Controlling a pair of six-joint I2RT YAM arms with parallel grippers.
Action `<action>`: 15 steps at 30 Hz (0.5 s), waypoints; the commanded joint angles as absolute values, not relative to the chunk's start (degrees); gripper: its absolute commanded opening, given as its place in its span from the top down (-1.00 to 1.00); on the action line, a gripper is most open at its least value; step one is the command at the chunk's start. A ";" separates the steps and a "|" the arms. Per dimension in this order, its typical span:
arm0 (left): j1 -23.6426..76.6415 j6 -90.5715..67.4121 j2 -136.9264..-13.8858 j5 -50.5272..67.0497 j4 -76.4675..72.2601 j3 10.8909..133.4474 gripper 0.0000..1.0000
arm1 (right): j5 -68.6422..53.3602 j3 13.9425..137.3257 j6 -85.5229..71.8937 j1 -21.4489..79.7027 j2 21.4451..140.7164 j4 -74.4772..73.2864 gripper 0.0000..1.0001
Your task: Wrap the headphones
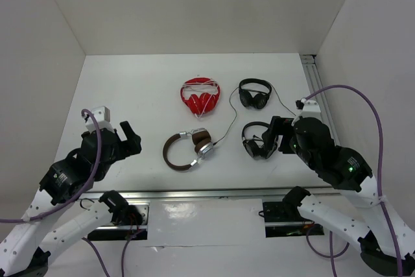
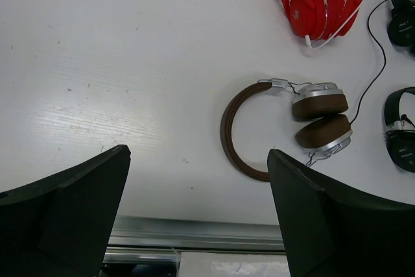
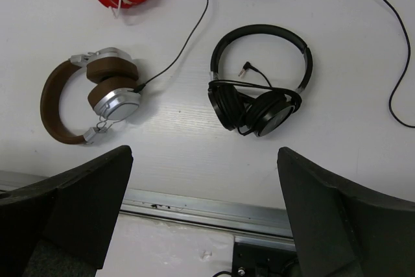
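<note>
The robot's left gripper will next go to the middle of the brown headband (image 1: 165, 154) (image 2: 226, 141), opposite the silver cups, and grab the headphones there.
The headphones (image 1: 188, 149) lie flat on the white table, front centre, with a brown headband (image 2: 228, 128) and silver cups with brown pads (image 2: 321, 105). Their thin dark cable (image 3: 188, 37) runs loose from the cups toward the far right. They also show in the right wrist view (image 3: 97, 95). My left gripper (image 1: 131, 138) is open and empty, above the table to the left of the headband (image 2: 198, 154). My right gripper (image 1: 277, 135) is open and empty, beside a black pair to the headphones' right (image 3: 205, 152).
A red pair with white cord (image 1: 200, 95) lies behind the headphones. One black pair (image 1: 254, 93) lies at the back right, another (image 1: 256, 141) next to my right gripper. A metal rail (image 1: 207, 194) runs along the near edge. White walls enclose the table.
</note>
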State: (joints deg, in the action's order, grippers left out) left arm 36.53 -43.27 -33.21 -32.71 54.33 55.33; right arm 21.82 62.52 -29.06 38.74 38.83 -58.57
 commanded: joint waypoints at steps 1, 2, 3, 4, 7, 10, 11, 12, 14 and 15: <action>36.74 -41.57 -32.96 -32.09 51.68 55.20 -1.00 | 22.68 62.58 -28.83 38.94 38.50 -58.80 -1.00; 36.74 -40.96 -32.96 -32.08 51.16 55.20 -1.00 | 22.68 62.58 -28.83 38.94 37.97 -58.80 -1.00; 36.74 -40.96 -32.96 -31.56 51.15 54.67 -1.00 | 22.68 62.58 -28.83 38.94 37.45 -58.80 -1.00; 36.74 -40.96 -32.96 -31.55 51.15 54.67 -1.00 | 22.68 62.58 -28.83 38.94 37.44 -58.80 -1.00; 36.74 -39.64 -32.96 -30.32 49.84 54.67 -1.00 | 22.68 62.58 -28.83 38.94 36.21 -58.27 -1.00; 36.74 -38.94 -32.43 -29.00 49.13 54.14 -1.00 | 22.15 62.05 -28.83 38.94 35.68 -58.27 -1.00; 36.74 -38.94 -32.43 -29.00 49.13 54.14 -1.00 | 22.15 62.05 -28.83 38.94 35.68 -58.27 -1.00; 36.74 -38.94 -33.04 -29.00 48.52 54.66 -1.00 | 22.15 62.05 -28.83 38.94 36.29 -58.27 -1.00; 36.74 -40.85 -36.72 -30.40 49.82 56.24 -1.00 | 21.45 62.58 -28.31 38.94 36.99 -57.75 -1.00; 36.74 -46.44 -38.57 -30.41 53.92 57.38 -1.00 | 21.45 62.58 -28.30 38.94 37.52 -57.14 -1.00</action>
